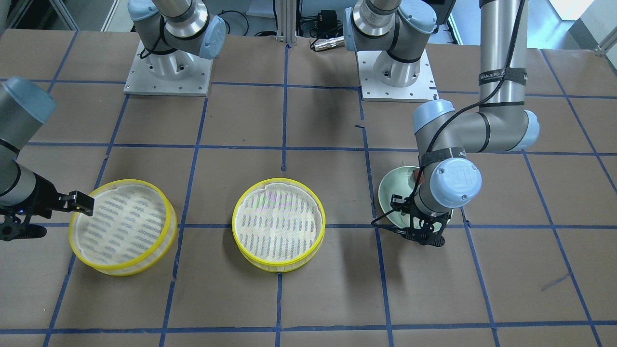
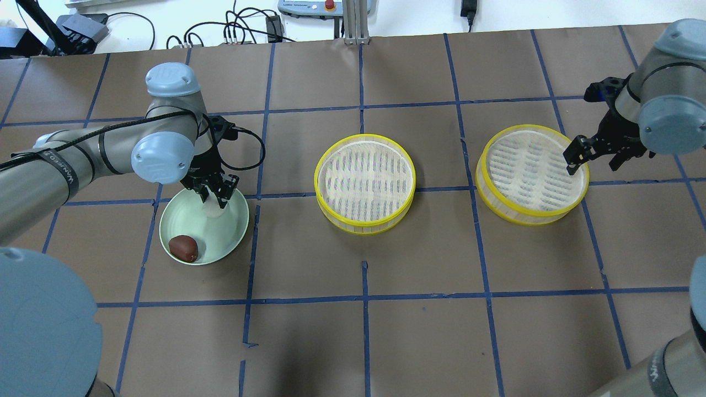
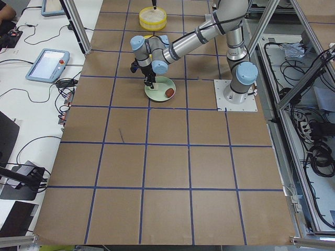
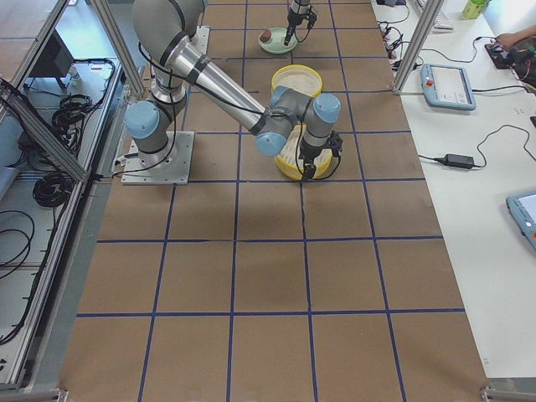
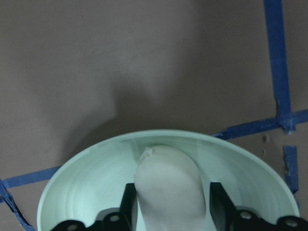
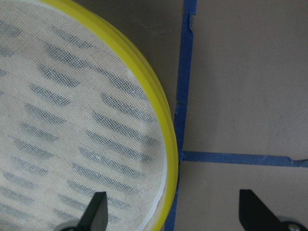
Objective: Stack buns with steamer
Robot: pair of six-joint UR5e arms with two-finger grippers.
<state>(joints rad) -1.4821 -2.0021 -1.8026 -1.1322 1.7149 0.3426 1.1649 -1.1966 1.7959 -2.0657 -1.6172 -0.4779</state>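
Note:
The robot's left gripper needs to close on the white bun, now between its open fingers on the plate, and then release it near the centre of the middle basket's mesh liner point(image 1: 290, 216).
The white bun point(image 2: 213, 210) stands in the pale green plate point(image 2: 234, 231), and my left gripper point(image 2: 213, 198) is open around it from above. The left wrist view shows the bun point(image 5: 166, 178) between both open fingers point(image 5: 128, 204), which are low over the plate point(image 5: 86, 183). The reddish-brown bun point(image 2: 183, 248) lies loose at the plate's near edge. Two yellow-rimmed steamer baskets stand on the table, one in the middle point(image 2: 365, 182) and one on the right point(image 2: 532, 173). My right gripper point(image 2: 598, 157) is open and straddles the right basket's rim point(image 6: 161, 134).
The table is covered in brown paper with a blue tape grid point(image 2: 364, 298). The two arm bases point(image 1: 168, 72) are bolted at the robot's side. Both steamer baskets hold only their mesh liners. Cables and a pendant lie beyond the far edge point(image 2: 242, 27).

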